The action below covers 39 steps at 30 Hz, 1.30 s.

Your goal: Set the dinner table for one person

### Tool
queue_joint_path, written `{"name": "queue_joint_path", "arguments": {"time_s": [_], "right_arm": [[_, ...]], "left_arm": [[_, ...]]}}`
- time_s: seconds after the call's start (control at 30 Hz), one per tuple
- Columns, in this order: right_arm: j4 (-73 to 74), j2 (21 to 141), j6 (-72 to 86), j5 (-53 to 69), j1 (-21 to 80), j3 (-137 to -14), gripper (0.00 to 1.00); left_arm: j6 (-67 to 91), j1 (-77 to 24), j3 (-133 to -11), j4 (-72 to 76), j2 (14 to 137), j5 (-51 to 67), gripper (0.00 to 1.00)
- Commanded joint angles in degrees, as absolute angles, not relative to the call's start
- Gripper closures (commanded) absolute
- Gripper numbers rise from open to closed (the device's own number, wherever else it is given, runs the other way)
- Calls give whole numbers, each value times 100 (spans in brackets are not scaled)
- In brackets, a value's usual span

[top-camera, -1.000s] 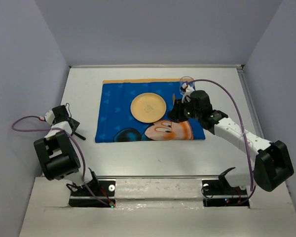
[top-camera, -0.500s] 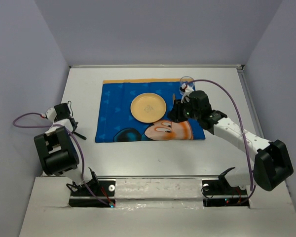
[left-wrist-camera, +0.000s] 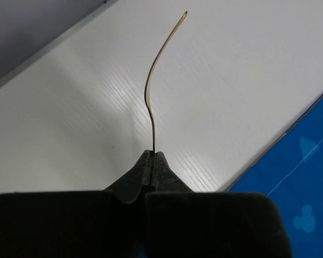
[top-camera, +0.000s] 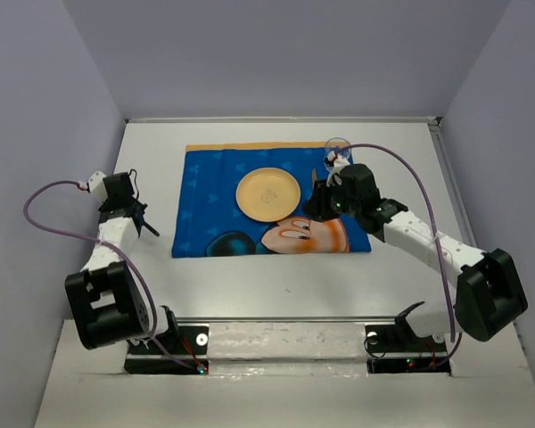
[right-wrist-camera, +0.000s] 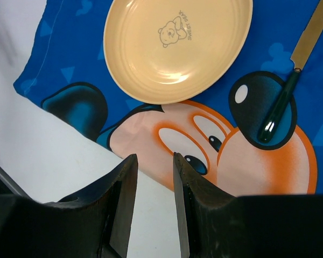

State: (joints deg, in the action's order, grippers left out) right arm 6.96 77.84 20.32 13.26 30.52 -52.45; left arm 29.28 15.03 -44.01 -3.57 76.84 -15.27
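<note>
The robot's left gripper will release the gold utensil on the blue placemat [top-camera: 215, 201] beside the yellow plate, opposite the knife.
The white dinner table [top-camera: 250, 276] carries a blue Mickey Mouse placemat [top-camera: 205, 205] with a yellow plate [top-camera: 267, 193] on it. To the right of the plate lies a knife [right-wrist-camera: 290, 80] with a gold blade and dark handle. My left gripper [left-wrist-camera: 152, 154] is shut on a thin gold utensil [left-wrist-camera: 151, 97], seen edge-on and curving away over the bare table left of the mat. Fork or spoon, I cannot tell. My right gripper [right-wrist-camera: 153, 158] hangs open and empty over the mat's near edge, by Mickey's face. From above, the left gripper [top-camera: 129, 212] is beside the mat's left edge.
A clear glass [top-camera: 338, 147] stands at the placemat's far right corner, just behind the right gripper [top-camera: 316, 207]. Grey walls close in the table at the left, right and back. A purple cable [top-camera: 49, 214] loops off the left arm.
My left gripper has shut on the thin utensil. The left arm has stretched farther from its base, carrying the utensil along the mat's left side. The right arm has barely moved.
</note>
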Motion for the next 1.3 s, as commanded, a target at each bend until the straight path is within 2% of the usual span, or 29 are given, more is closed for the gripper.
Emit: {"name": "queue_joint_path", "arguments": {"time_s": [0.0,0.23,0.33,0.57,0.77,0.97,1.27], "right_arm": [[448,7857,1951,1169,3111,-5309,62],[448,7936,1934,1108,3111,-5317,61],[448,7963,1925,1037,3111,-5317,61],[457,8112,1951,1063,3111,-5361,62],[448,8130,1925,993,3111,-5353,62],[440,8007,1977,783,3111,-5291,62],[62,6927,2223,-350,3111,-4755,62]], "left_arm": [[2453,1406,-4720,-404,7216,-1854,100],[2549,1328,-4597,-378,7260,-1310,100],[2496,959,-4693,-343,7023,-1063,100],[2338,677,-4632,605,6697,1551,100],[2461,176,-4798,1239,7391,2916,100],[2128,-141,-5395,1433,8795,3910,100],[1547,-97,-6003,1187,9746,4482,100]]}}
